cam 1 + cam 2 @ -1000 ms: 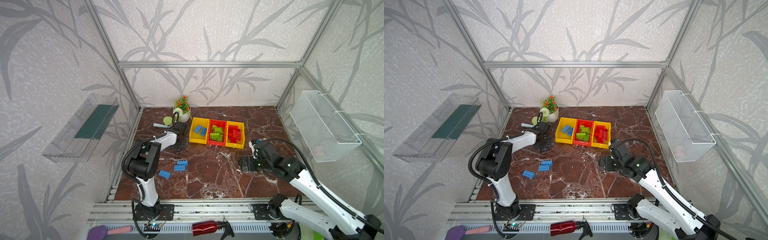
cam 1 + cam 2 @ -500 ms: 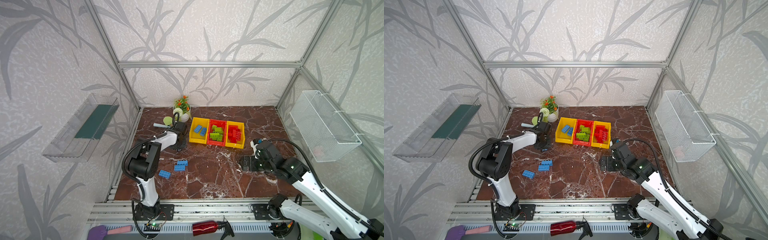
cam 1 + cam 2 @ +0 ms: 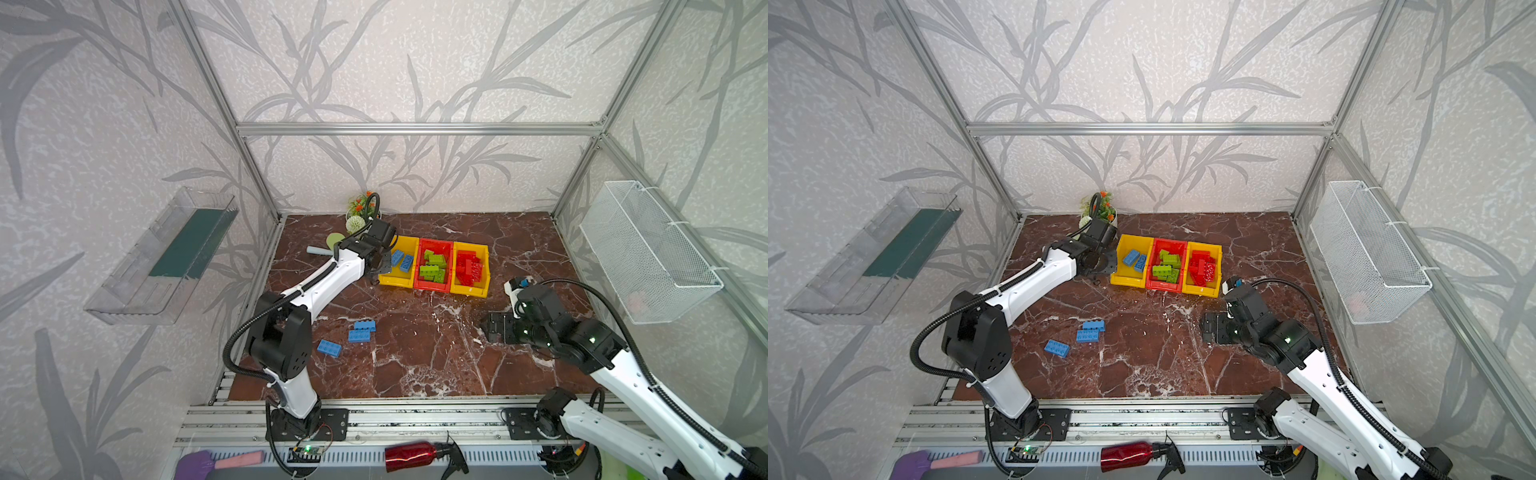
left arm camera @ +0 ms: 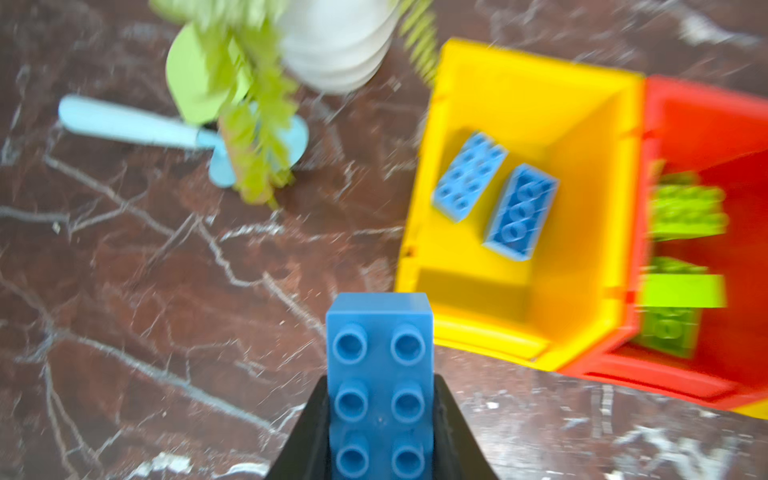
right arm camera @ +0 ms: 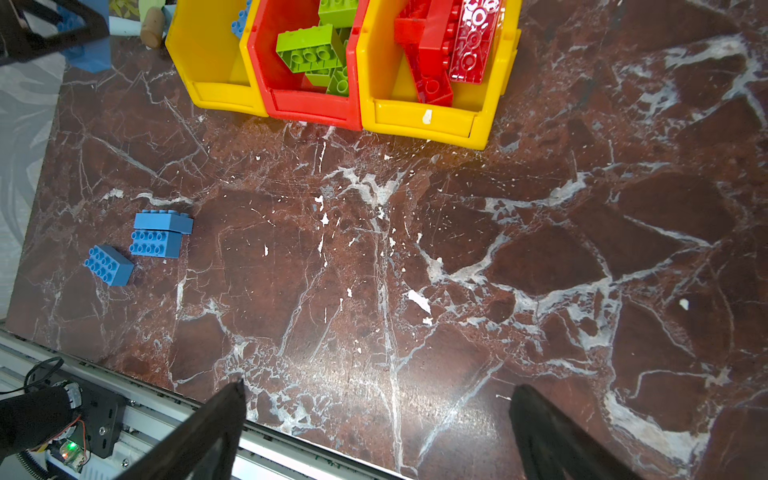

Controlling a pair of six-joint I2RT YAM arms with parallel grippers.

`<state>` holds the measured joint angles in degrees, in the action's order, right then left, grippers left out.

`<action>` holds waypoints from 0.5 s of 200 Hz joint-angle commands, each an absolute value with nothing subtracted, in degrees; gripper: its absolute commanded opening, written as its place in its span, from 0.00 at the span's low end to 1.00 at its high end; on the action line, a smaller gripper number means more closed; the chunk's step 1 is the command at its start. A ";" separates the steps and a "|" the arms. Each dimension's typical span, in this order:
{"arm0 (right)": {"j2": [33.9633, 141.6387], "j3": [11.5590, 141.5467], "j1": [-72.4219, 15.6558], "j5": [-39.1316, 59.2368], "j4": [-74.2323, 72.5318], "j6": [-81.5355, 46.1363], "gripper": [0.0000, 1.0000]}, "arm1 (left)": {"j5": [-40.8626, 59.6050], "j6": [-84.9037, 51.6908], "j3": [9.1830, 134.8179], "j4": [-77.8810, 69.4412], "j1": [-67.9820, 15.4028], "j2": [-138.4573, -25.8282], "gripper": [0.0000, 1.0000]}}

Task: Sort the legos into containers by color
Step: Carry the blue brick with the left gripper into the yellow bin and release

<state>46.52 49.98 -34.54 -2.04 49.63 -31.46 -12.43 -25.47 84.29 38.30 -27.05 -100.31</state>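
Note:
The blue lego, now just short of that container, will be let go by my left gripper between the blue legos in the yellow container [image 3: 400,264] [image 4: 488,219], toward their near ends.
In the left wrist view my left gripper [image 4: 380,384] is shut on a blue lego [image 4: 379,332], which is pinched by its long sides just short of the left yellow container [image 4: 582,124]. That container holds two blue legos [image 4: 469,174]. In both top views the left gripper [image 3: 380,259] hovers by that bin's left wall. The red container [image 3: 432,286] holds green legos [image 3: 434,266]. The right yellow container [image 3: 471,291] holds red legos [image 3: 469,266]. Three blue legos [image 3: 361,331] lie loose on the table. My right gripper [image 3: 490,328] is open and holds nothing, high over the table's right part.
A flower pot [image 3: 361,208] and a light-blue-handled tool [image 3: 320,250] sit behind the left gripper. A white mesh basket [image 3: 648,249] hangs on the right wall and a clear tray [image 3: 166,253] on the left wall. A red spray bottle [image 3: 411,455] lies beyond the front rail.
My left gripper's jaws have shut on the blue lego beside the left yellow container. The right arm has shifted only slightly and stays open.

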 commanded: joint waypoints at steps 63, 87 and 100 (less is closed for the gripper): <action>44.01 50.58 -34.55 -3.93 53.29 -31.02 0.99 | -11.95 -23.38 101.63 44.28 -28.89 -115.78 0.20; 44.63 50.10 -34.50 -3.60 52.85 -31.03 0.99 | -11.55 -23.03 105.75 45.32 -29.26 -119.56 0.20; 45.08 50.14 -34.54 -3.97 53.01 -30.77 0.99 | -11.30 -22.86 107.98 45.89 -29.43 -121.56 0.20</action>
